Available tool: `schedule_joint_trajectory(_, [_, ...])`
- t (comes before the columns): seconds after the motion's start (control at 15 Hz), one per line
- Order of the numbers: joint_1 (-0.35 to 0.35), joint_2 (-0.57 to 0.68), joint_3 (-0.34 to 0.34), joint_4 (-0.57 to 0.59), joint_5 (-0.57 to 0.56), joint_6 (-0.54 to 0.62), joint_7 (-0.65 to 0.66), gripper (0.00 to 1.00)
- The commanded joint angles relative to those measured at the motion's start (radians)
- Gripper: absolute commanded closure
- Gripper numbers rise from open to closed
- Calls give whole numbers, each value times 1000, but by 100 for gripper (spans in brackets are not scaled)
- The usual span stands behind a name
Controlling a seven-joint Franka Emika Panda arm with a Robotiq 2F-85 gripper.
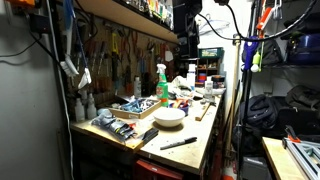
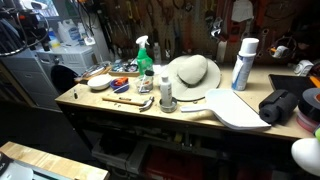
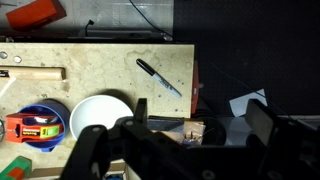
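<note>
The marker is beside the white bowl. Next, I move my gripper to it and close on the marker's grey body (image 1: pixel 172 146) (image 3: pixel 170 86), leaving its black cap free.
In the wrist view my gripper (image 3: pixel 200 112) is open and empty, high above the front edge of a light workbench (image 3: pixel 100 55). Its two dark fingers frame the table edge and the dark floor beside it. A white bowl (image 3: pixel 100 120) lies just left of the fingers, and it also shows in both exterior views (image 1: pixel 169 117) (image 2: pixel 98 84). A black-capped marker pen (image 3: pixel 158 76) lies on the bench beyond the bowl, also seen in an exterior view (image 1: pixel 178 143). The dark arm (image 1: pixel 186 25) hangs above the bench in an exterior view.
A blue bowl (image 3: pixel 35 125) holding an orange tape dispenser sits left of the white bowl. A wooden-handled hammer (image 3: pixel 35 72), a green spray bottle (image 1: pixel 161 80) (image 2: pixel 144 55), a straw hat (image 2: pixel 192 72), a white can (image 2: pixel 244 62) and scattered tools crowd the bench. Tool walls stand behind.
</note>
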Motion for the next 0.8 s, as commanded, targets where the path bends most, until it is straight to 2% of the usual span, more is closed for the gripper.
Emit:
schedule_joint_trajectory(0.0, [3, 1, -3, 2, -1, -3, 1, 0])
schedule_joint_trajectory(0.13, [2, 0, -2, -15, -2, 22, 4, 0])
schedule_joint_trajectory(0.4, [-18, 27, -10, -148, -49, 198, -1, 0])
schedule_joint_trajectory(0.6, [-42, 72, -14, -233, -128, 337, 13, 0])
schedule_joint_trajectory(0.73, [-39, 89, -22, -267, -126, 345, 13, 0])
